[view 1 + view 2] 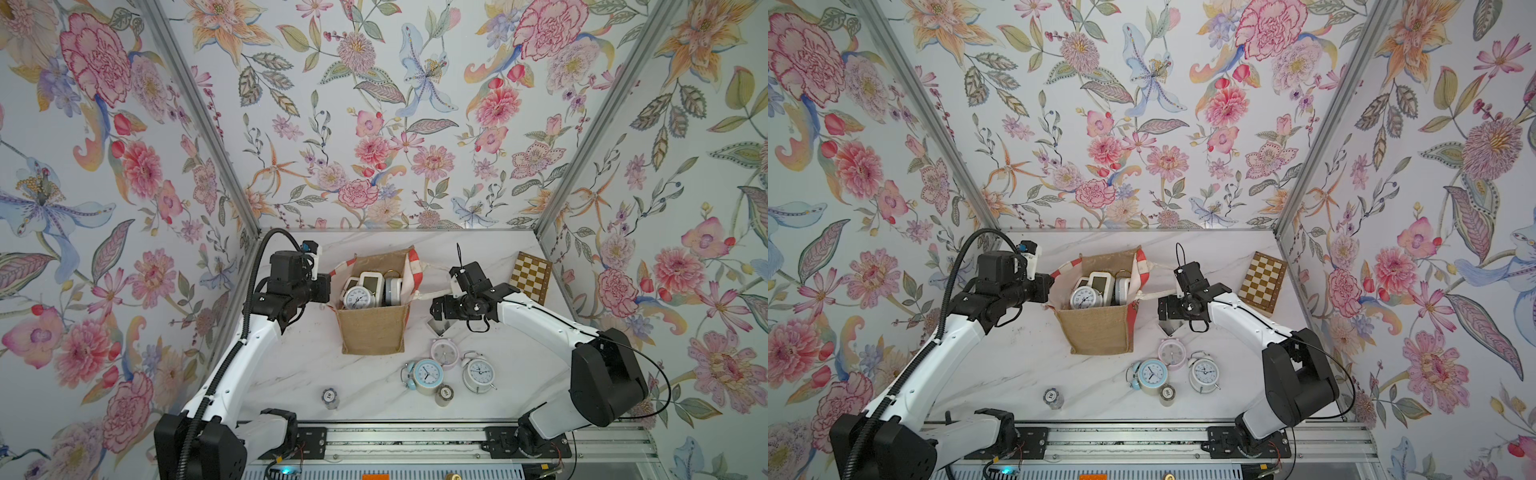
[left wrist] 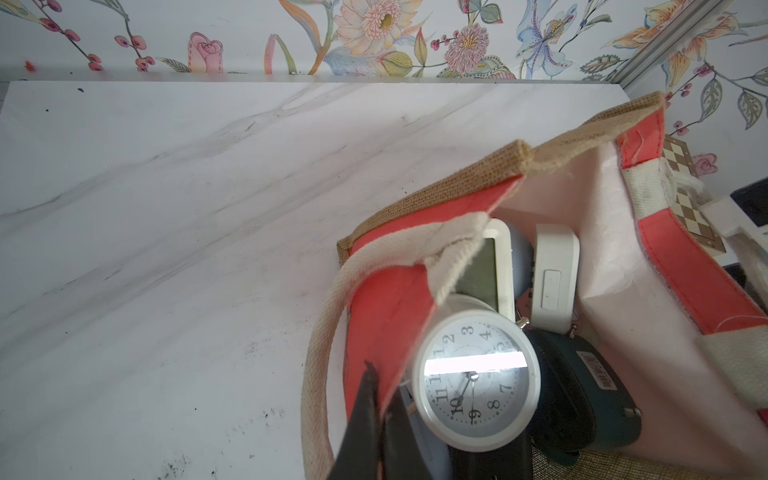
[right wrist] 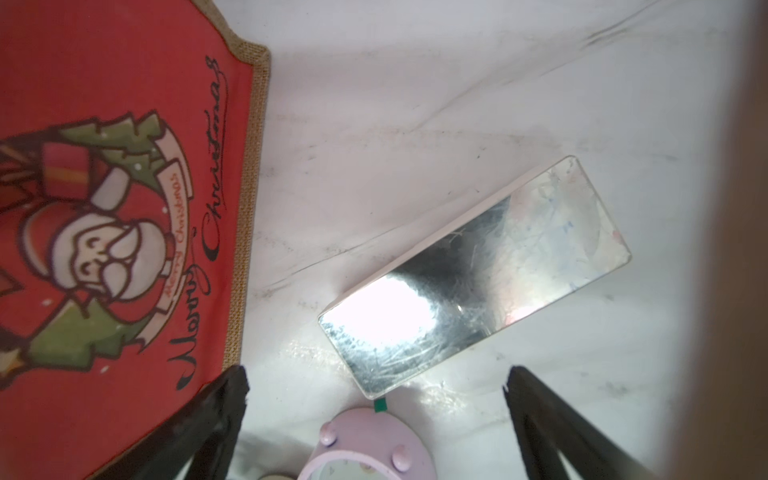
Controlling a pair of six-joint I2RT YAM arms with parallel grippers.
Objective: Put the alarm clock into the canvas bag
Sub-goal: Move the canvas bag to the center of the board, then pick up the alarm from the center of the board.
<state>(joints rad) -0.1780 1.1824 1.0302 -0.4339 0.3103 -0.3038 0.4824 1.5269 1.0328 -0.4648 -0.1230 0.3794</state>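
The long edges of the mirror-faced slab (image 1: 444, 323) (image 3: 476, 276) that lies behind the pink alarm clock will be gripped by my right gripper as it closes.
The canvas bag (image 1: 372, 332) (image 1: 1100, 332) stands upright mid-table with several clocks inside, a white round one (image 2: 473, 382) on top. My left gripper (image 1: 330, 289) (image 2: 376, 382) is shut on the bag's red side panel at the rim. On the table in front of the bag stand a pink alarm clock (image 1: 444, 353) (image 3: 365, 449), a blue one (image 1: 426, 375) and a white twin-bell one (image 1: 478, 372). My right gripper (image 1: 436, 309) (image 3: 376, 374) hangs open beside the bag's Santa-printed side (image 3: 104, 208), above the pink clock, holding nothing.
A flat mirror-faced slab (image 1: 439, 326) (image 3: 478, 270) lies under the right gripper. A chessboard (image 1: 531, 276) lies flat on the table at the back right. Two poker-chip stacks (image 1: 330, 397) (image 1: 444, 395) stand near the front edge. Flowered walls close in the table on three sides.
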